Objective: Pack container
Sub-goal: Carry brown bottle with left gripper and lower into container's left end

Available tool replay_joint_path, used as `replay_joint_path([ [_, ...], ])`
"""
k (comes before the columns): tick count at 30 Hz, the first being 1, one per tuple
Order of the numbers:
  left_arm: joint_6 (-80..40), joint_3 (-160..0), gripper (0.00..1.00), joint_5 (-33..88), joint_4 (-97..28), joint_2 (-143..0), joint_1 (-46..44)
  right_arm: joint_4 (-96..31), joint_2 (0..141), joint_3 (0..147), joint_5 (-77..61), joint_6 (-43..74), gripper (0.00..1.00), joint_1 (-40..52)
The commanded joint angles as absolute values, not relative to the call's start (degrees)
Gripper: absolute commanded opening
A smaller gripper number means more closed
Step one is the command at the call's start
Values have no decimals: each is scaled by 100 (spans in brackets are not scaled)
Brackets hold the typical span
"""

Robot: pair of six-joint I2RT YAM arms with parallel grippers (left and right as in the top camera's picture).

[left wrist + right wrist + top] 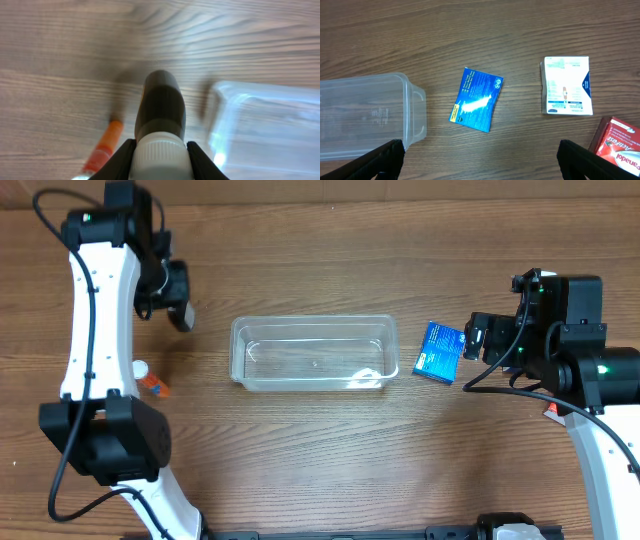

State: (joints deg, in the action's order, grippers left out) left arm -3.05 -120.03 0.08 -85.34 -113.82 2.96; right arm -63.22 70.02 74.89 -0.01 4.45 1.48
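Observation:
Next, my left gripper releases the dark bottle inside the clear plastic container, at the end (257,361) (241,136) closest to the orange tube.
The clear plastic container (315,330) sits empty at the table's middle; it also shows in the left wrist view (270,130) and the right wrist view (365,115). My left gripper (180,310) hangs above the table just left of the container, shut on a dark bottle (160,105) by its white ribbed cap. My right gripper (480,165) is open and empty, hovering to the right of the container, over a flat blue packet (476,99) that lies on the table (438,352).
An orange tube (152,383) lies on the table left of the container, also in the left wrist view (105,147). A white box (566,86) and a red box (617,145) lie to the right of the blue packet.

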Motion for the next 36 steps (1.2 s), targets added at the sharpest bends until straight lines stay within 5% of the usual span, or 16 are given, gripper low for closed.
replay_joint_path([
  [1,-502,-13179,4,196,-9017,-11334,-414,-6357,6952,7662,-12,456,100,130],
  [8,-1142,-13480,4,102,-9500,-11336,-1472,-6364,6952,7662,-12,456,100,130],
  [17,-1420,-12285,4,158,-9592,-11336,-1656,-6379,6952,7662,-12,456,100,132],
  [36,-1352,-10141,4,-69,-7373,-11373,-1608,-6392,6952,7662,-12,456,100,132],
])
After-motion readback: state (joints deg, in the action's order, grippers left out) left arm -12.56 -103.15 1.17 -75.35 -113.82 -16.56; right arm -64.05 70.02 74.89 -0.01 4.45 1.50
